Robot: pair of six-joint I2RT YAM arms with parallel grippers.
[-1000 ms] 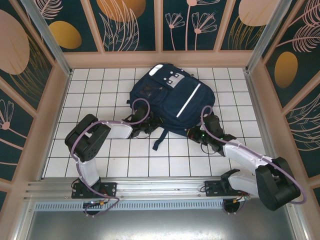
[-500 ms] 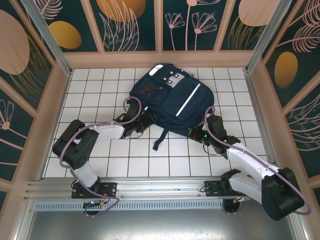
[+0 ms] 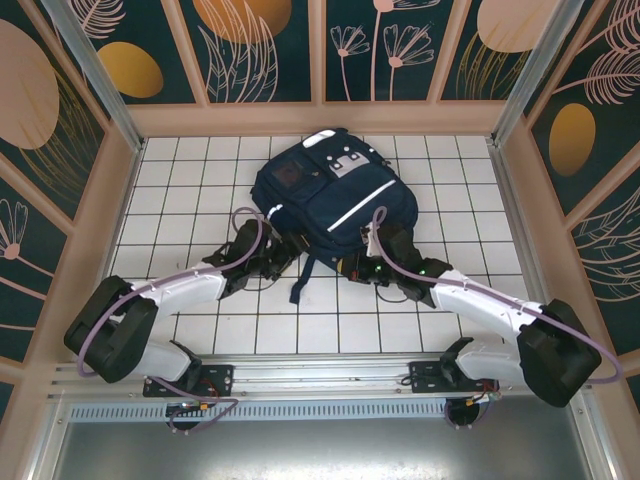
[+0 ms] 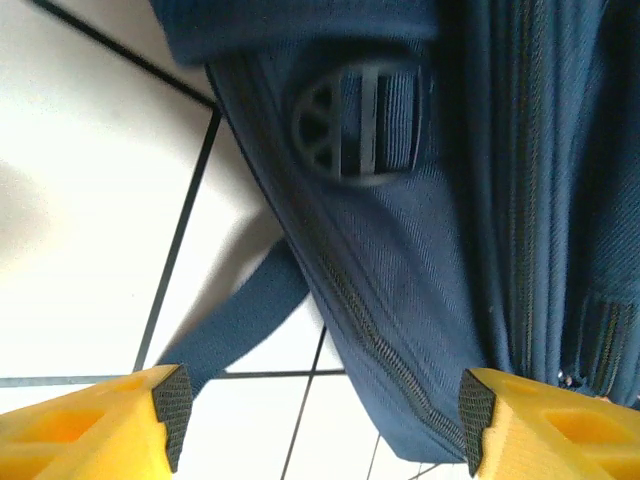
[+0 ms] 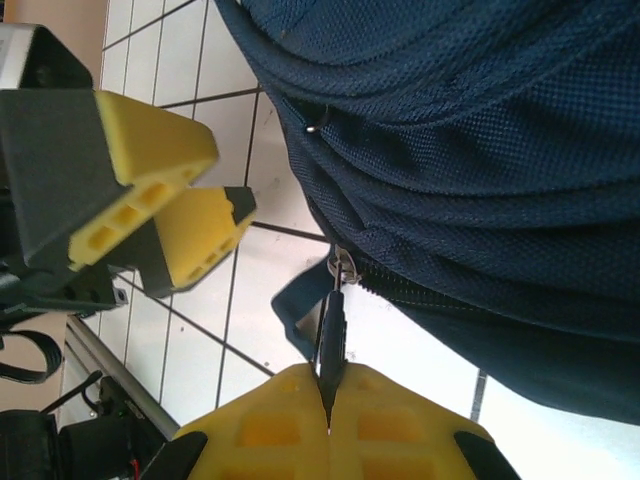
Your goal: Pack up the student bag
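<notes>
The bag sits crooked to the robot's grippers, so the left gripper should grab the bag's zipped edge (image 4: 380, 345) and help turn the bag straight.
The student bag (image 3: 335, 195), navy with a white stripe, lies flat on the white tiled floor. My left gripper (image 3: 283, 256) sits at its lower left edge, open. In the left wrist view its yellow fingertips (image 4: 170, 405) stand wide apart, and the bag's zipped seam (image 4: 400, 300) and a loose strap (image 4: 235, 315) lie between them, not gripped. My right gripper (image 3: 352, 268) is at the bag's lower edge, shut on the black zipper pull (image 5: 330, 335). The pull leads up to the metal slider (image 5: 342, 268) on the bag (image 5: 470, 150).
A dark strap (image 3: 303, 283) trails from the bag toward the near edge. The left gripper's yellow fingers (image 5: 160, 200) stand close to the left of the right gripper. Wooden walls (image 3: 320, 118) ring the floor, and a metal rail (image 3: 320, 372) runs across the front.
The left gripper has opened and its arm has drawn back to the left and toward the near edge. The right gripper has moved left along the bag's lower edge, still shut. The bag has shifted slightly left.
</notes>
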